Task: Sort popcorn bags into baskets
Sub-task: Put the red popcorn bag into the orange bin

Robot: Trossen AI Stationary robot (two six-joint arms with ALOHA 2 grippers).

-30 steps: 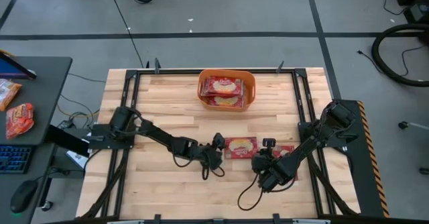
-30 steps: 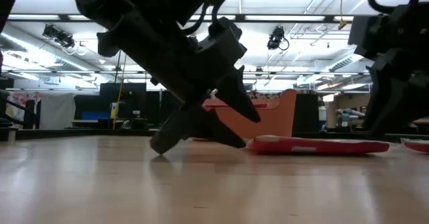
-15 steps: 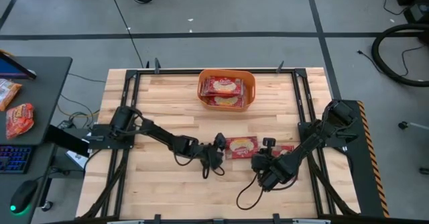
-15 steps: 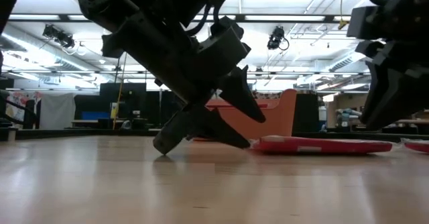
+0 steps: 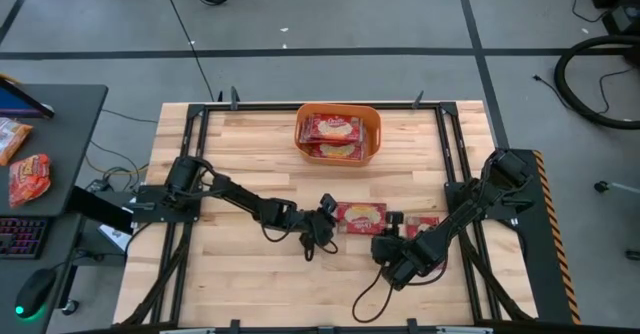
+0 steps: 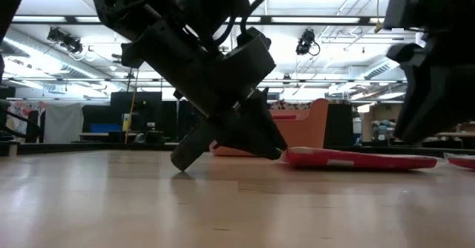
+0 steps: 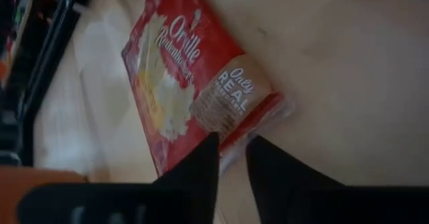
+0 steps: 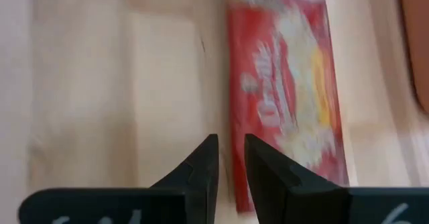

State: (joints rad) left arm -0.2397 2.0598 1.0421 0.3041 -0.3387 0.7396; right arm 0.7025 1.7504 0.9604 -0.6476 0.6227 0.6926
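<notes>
The middle popcorn bag is lying flat on the wood, so next my left gripper raises its clear end before my right gripper takes the bag's near edge (image 5: 361, 232).
A red popcorn bag (image 5: 362, 216) lies flat on the table's middle; it also shows in the low view (image 6: 356, 160). My left gripper (image 5: 331, 227) is shut on its left end. A second popcorn bag (image 5: 428, 224) lies to its right, partly under my right arm. My right gripper (image 5: 388, 242) stands just off the near side between the two bags, fingers close together. In its wrist view a bag's long edge (image 8: 234, 117) runs ahead of the gripper (image 8: 231, 147). The orange basket (image 5: 375, 134) at the far middle holds two bags (image 5: 335, 129). My left gripper pinches the bag's left short end (image 7: 236, 138) between its two fingers, beside the brown label. The fingers (image 6: 267, 140) slant down from the table's left. The bag lies flat on the table. My right gripper: I cannot tell whether it touches the bag below it.
Black frame rails (image 5: 195, 154) run along the table's left and right sides. Bare wood lies on the near left (image 5: 230, 274). A side desk (image 5: 50, 134) with more packets and a keyboard stands left of the table.
My left gripper has shut: its fingers stood spread at the bag's left end and now meet on that end. The bag stays flat on the table. My right gripper has tipped and its lower end has risen a little off the table.
</notes>
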